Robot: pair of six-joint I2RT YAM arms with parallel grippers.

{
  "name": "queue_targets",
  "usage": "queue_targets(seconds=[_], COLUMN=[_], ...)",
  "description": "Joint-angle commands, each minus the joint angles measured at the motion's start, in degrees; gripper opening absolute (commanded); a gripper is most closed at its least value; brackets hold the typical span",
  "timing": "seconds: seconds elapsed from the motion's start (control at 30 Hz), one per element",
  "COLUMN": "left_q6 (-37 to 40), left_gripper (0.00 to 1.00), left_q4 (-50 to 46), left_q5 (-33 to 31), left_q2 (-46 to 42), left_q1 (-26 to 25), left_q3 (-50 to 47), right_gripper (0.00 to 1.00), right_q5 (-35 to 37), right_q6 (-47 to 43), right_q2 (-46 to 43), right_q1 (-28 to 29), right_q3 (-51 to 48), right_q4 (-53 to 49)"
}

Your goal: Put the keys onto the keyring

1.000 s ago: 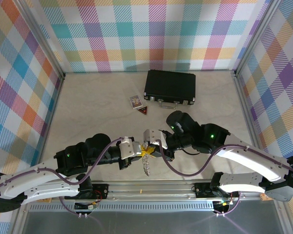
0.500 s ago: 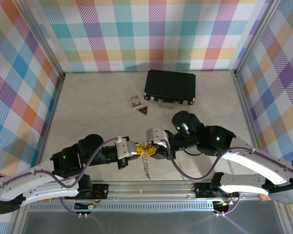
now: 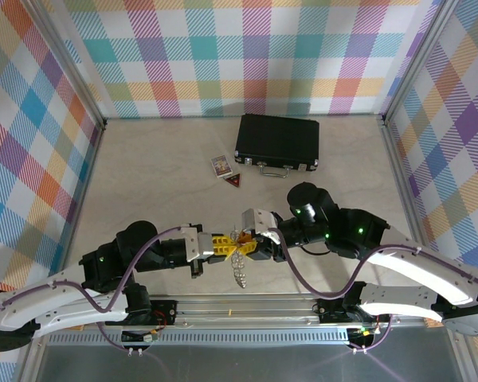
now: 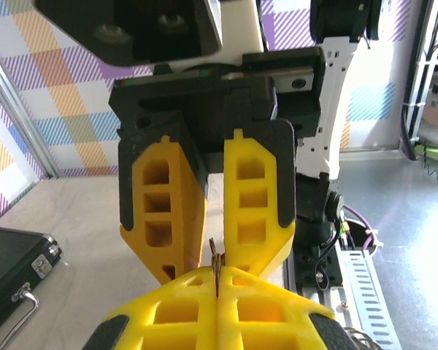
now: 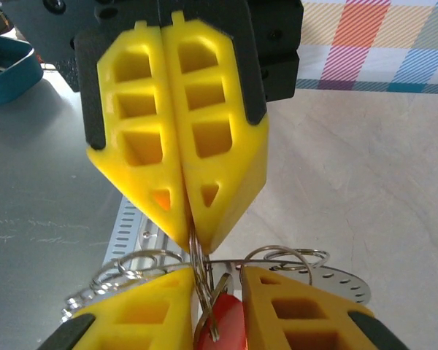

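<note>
The red plastic tag crowds the ring inside my right gripper's fingers, so next I back away and pinch the ring (image 5: pixel 197 257) close to my left gripper's fingertips.
Just above the table's near edge the two grippers meet tip to tip. My left gripper (image 3: pixel 226 247) is shut on a thin wire ring of the keyring (image 3: pixel 239 269), which dangles below as a silvery cluster. In the right wrist view the left gripper (image 5: pixel 193 243) pinches that ring from above, with the keyring's grey perforated disc (image 5: pixel 336 281) and loose rings behind it. My right gripper (image 5: pixel 215 283) has its jaws apart; a red plastic tag (image 5: pixel 226 325) and a split ring hang in the gap. Seen from the left wrist, the left gripper (image 4: pixel 217 283) clamps a metal sliver.
A black case (image 3: pixel 277 142) lies at the back of the table, also at the left edge of the left wrist view (image 4: pixel 7 255). A small printed card (image 3: pixel 221 165) and a dark red triangular tag (image 3: pixel 236 182) lie in front of it. A metal rail (image 3: pixel 247 306) runs along the near edge.
The right gripper's jaws have gone from shut to apart. Both grippers have stayed together over the near edge, the left wrist drawing back a little to the left.
</note>
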Motion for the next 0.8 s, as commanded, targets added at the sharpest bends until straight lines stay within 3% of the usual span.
queue_targets(seconds=[0.0,0.27,0.43,0.77], left_q6=[-1.2,-1.3,-1.3,-1.6], left_gripper=[0.00,0.00,0.00,0.00], left_q4=[7.5,7.5,7.8,8.8], left_q5=[3.2,3.4,3.7,5.5], left_q2=[-1.3,0.2,-0.4,-0.9], left_q1=[-0.1,-0.2,-0.1,-0.1], left_q3=[-0.2,-0.1,-0.2,-0.3], right_gripper=[0.22,0.27,0.12,0.12], right_q5=[0.5,-1.2,-0.5,0.6], right_q6=[0.8,1.2,1.0,1.7], right_q2=[-1.2,-2.6,-3.2,-2.5], right_q1=[0.2,0.3,0.2,0.2], right_q3=[-0.9,-1.3,-1.6,-3.3], right_q4=[1.6,3.2,3.0,2.3])
